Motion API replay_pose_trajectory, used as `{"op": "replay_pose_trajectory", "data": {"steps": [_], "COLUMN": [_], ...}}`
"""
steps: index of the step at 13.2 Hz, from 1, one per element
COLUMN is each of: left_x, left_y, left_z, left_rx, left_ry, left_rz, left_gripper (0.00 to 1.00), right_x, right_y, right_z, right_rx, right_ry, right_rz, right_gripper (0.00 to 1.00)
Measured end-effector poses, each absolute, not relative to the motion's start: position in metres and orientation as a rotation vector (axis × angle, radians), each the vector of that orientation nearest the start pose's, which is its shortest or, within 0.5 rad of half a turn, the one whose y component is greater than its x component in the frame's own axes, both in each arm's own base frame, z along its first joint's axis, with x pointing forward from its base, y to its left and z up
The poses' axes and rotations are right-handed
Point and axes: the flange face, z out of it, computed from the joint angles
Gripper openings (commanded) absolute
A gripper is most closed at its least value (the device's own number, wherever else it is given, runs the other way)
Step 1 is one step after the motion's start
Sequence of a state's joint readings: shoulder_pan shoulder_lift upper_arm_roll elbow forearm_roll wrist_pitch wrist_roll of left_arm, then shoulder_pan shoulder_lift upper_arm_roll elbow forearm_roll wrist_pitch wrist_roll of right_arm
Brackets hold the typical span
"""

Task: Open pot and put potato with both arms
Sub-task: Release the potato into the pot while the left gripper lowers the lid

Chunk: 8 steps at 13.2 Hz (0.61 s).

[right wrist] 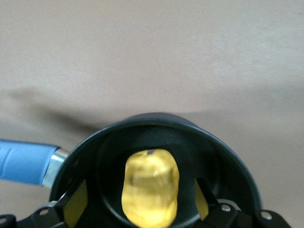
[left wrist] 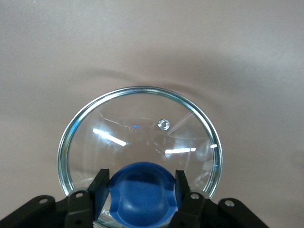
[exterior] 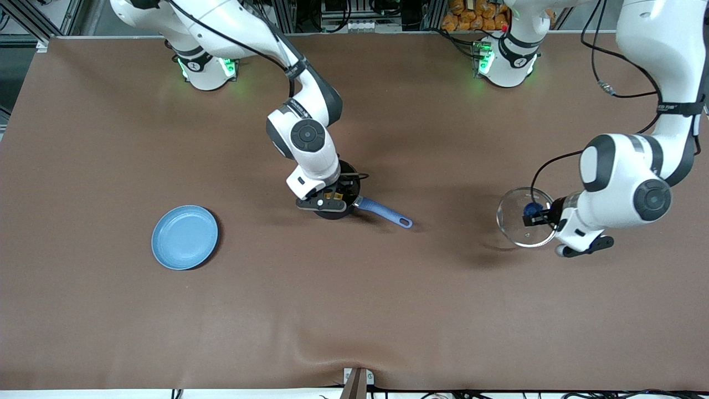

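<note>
My left gripper will set the glass lid free on the brown cloth out [exterior: 510,219] beyond the blue handle of the pot.
The black pot [exterior: 335,214] stands mid-table with its lid off, its blue handle [exterior: 385,213] pointing toward the left arm's end. The yellow potato [right wrist: 151,187] lies inside the pot [right wrist: 156,119]; it is hidden in the front view. My right gripper [exterior: 329,195] hangs right over the pot's mouth. In its wrist view the right gripper [right wrist: 140,209] is open, its pads clear of the potato on both sides. My left gripper [exterior: 536,215] is shut on the blue knob [left wrist: 140,190] of the glass lid [left wrist: 137,123] and holds the lid [exterior: 518,227] low over the table near the left arm's end.
A flat light-blue plate [exterior: 185,237] lies toward the right arm's end of the table, nearer to the front camera than the pot. Brown cloth covers the whole table, with a fold near the front edge.
</note>
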State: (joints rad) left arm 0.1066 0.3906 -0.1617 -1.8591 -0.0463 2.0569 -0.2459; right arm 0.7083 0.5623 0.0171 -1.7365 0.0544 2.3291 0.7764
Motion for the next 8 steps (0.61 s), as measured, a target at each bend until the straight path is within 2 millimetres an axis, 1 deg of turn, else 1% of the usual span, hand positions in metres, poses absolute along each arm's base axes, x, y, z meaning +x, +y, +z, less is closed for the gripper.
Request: {"op": "replay_pose_trajectory", "data": {"steps": [1,2,4,6,8], "left_x": [0.607,0.601,0.589,0.578,0.568], "left_y": [-0.027,-0.028,-0.044,-0.054,-0.056], "left_z": [0.294,0.29,0.278,0.265,0.252], "left_rx": [-3.188,-3.198,-3.217,-3.229,-3.235], "left_ry": [-0.349,-0.342,-0.31,-0.29,-0.289], "left_rz": [0.314,0.292,0.216,0.142,0.09], "left_gripper": [0.0,0.0,0.0,0.0,0.0], "right_x": [0.502,0.503,0.512,0.529,0.55], "right_y": [0.443,0.44,0.422,0.391,0.347], "right_z": [0.269,0.281,0.307,0.337,0.363], "right_rx": [-3.087,-3.093,-3.102,-3.11,-3.119], "right_ry": [0.141,0.147,0.189,0.241,0.233], "right_rz": [0.026,0.034,0.048,0.051,0.056], "right_gripper": [1.0,1.0,1.0,1.0,1.0]}}
